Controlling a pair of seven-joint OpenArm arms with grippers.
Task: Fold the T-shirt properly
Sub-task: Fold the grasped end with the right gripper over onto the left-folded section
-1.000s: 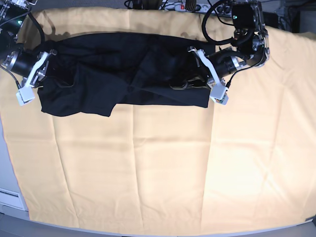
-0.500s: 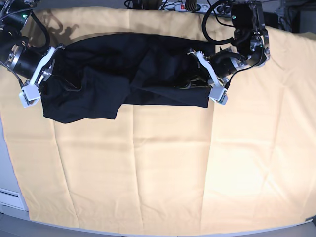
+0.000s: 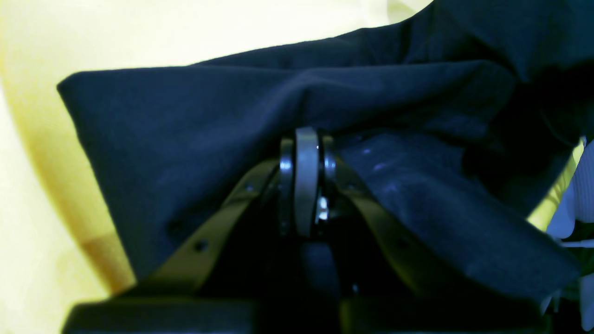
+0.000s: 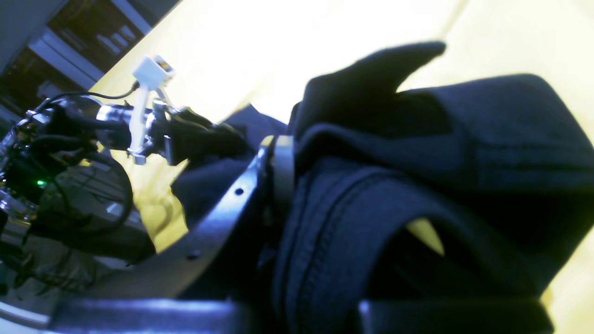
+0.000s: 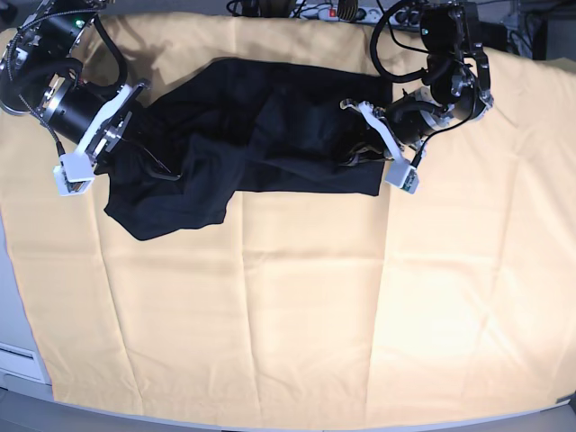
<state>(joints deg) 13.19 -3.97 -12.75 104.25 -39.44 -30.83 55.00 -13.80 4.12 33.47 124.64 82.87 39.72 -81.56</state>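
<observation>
Next, my right gripper lets go of the lifted end of the T-shirt, now hanging in a sagging fold, over the shirt's other end (image 5: 389, 151) (image 4: 220, 147), beside the fingertips of my left gripper.
The black T-shirt (image 5: 261, 135) lies bunched in a band across the far part of the yellow cloth. My left gripper (image 5: 362, 148) is at the shirt's right end in the base view, shut on nothing and pressing down on the fabric. Its wrist view shows its fingertips (image 3: 306, 153) pressed together with T-shirt cloth (image 3: 185, 139) lying beneath them. My right gripper (image 5: 135, 153) is shut on the left end, which is lifted and hangs in a sagging fold. In the right wrist view one finger (image 4: 278, 157) shows and the hemmed T-shirt fabric (image 4: 464, 153) hides the other.
The pale yellow cloth (image 5: 297, 306) covers the whole table, with creases running front to back. A power strip and cables (image 5: 333, 11) sit beyond the far edge. Grey furniture (image 5: 11, 351) stands off the left side. The left arm (image 4: 153, 130) appears in the right wrist view.
My right gripper has moved right and slightly toward the front, lifting the shirt's left end and pulling it toward the middle. The left gripper has shifted only slightly.
</observation>
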